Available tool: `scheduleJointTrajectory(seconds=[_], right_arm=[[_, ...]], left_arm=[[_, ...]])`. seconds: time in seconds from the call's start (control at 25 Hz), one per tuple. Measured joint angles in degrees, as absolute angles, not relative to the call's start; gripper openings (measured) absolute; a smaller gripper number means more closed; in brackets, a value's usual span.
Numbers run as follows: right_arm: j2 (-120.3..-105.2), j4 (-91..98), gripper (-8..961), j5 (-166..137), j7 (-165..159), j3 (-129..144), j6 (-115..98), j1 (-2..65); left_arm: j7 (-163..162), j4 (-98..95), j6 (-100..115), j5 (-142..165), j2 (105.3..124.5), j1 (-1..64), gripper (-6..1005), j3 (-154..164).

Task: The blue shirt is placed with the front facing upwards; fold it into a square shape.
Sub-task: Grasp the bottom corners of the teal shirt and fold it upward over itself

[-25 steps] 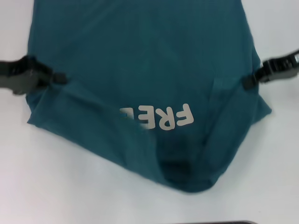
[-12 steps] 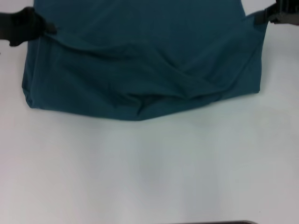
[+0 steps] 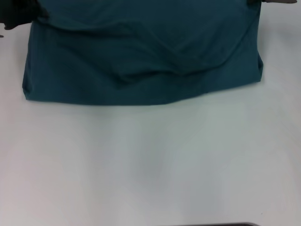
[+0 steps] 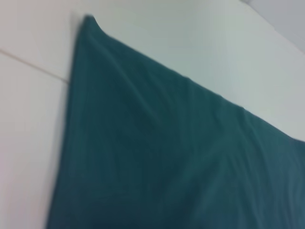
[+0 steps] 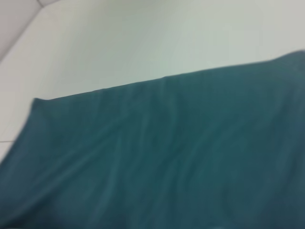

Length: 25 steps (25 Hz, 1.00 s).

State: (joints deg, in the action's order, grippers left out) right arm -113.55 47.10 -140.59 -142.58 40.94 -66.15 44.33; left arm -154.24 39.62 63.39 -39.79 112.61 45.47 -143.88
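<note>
My left gripper is going to release the doubled-back corner on the flat far part of the blue shirt, just inside its side edge (image 3: pixel 40 7) (image 4: pixel 87 145).
The blue shirt (image 3: pixel 141 56) lies across the far part of the white table (image 3: pixel 150 165), with its near part doubled back over itself, so the letters and collar are hidden. The top layer sags in loose creases between its two far corners. At the far left corner my left gripper (image 3: pixel 40 15) is shut on the fabric. My right gripper (image 3: pixel 263 1) shows only as a sliver at the far right corner, where it holds the cloth. Both wrist views show only teal fabric of the shirt (image 4: pixel 167 157) (image 5: pixel 167 167) over the table, with no fingers visible.
Bare white tabletop runs from the shirt's near fold toward me. A thin dark strip (image 3: pixel 216 224) shows at the near edge of the head view. A table seam line (image 4: pixel 33 67) runs beside the shirt's corner.
Both grippers have carried the shirt's near part away from me, folding it back over the rest. The letters and collar are now covered, and the near fold line has moved farther off.
</note>
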Motion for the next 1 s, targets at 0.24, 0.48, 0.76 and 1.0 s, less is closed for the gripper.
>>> scheduleJointTrajectory(seconds=[0.24, 0.48, 0.76, 1.0], right_arm=[[-112.97, 43.3, 52, -140.7, -142.6, 45.7, -58.9, 45.4], [-112.89, 41.2, 64, -142.1, -142.1, 51.0, -54.8, 47.6], [-113.45, 37.3, 79, -147.7, -142.3, 51.9, -50.3, 52.3], [-113.6, 37.7, 91, -148.7, -144.1, 51.3, -47.8, 52.9]], left_arm=[[-153.9, 39.7, 59.8, -39.7, 112.11, 45.7, 9, -142.0], [-153.8, 39.7, 57.6, -39.7, 112.03, 46.4, 9, -140.2], [-154.1, 37.9, 54.7, -39.7, 111.97, 48.3, 8, -138.1], [-154.1, 37.5, 53.4, -39.7, 111.65, 48.9, 8, -137.7]])
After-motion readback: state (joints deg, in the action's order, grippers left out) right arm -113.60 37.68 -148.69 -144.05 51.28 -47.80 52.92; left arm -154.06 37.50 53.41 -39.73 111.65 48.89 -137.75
